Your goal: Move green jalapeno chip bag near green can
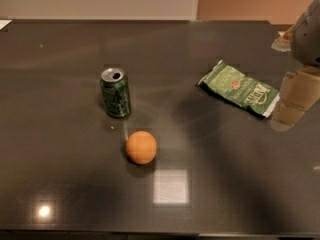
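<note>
Next, my gripper closes on the middle part [236, 86] of the green jalapeno chip bag, between its short ends.
The green jalapeno chip bag [239, 89] lies flat on the dark table at the right, slanting from upper left to lower right. The green can [115, 93] stands upright left of centre with its silver top open, well apart from the bag. My gripper [292, 101] hangs at the right edge of the camera view, just right of the bag's lower-right end and partly cut off by the frame. It holds nothing that I can see.
An orange ball [141, 147] sits on the table [60, 174] just in front and to the right of the can. The table's far edge meets a pale wall. A bright light reflection shows near the front centre.
</note>
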Tool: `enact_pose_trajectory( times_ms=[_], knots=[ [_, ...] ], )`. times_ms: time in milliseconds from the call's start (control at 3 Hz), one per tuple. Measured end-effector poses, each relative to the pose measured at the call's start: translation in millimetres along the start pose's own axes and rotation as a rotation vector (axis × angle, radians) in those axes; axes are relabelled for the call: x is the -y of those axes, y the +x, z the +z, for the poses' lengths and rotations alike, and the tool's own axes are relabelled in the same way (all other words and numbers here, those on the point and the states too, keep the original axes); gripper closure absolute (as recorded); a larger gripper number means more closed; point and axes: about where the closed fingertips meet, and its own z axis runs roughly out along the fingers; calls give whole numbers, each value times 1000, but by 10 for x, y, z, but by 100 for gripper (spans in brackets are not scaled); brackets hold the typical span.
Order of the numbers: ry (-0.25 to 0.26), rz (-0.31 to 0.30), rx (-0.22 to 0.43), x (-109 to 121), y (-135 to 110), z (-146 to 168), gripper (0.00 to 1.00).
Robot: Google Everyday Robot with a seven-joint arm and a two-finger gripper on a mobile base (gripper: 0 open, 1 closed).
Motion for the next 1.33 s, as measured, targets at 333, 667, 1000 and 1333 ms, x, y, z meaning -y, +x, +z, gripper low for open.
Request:
enact_pose_trajectory(
  times_ms=[333, 667, 1000, 1333],
  knots=[
    [-26, 48, 24, 244, -64, 161, 0],
    [-50, 105, 43, 494, -91, 393, 0],
    [-68, 180, 53, 751, -15, 667, 0],
    [-85, 227, 60, 984, 41, 924, 0]
  ],
)
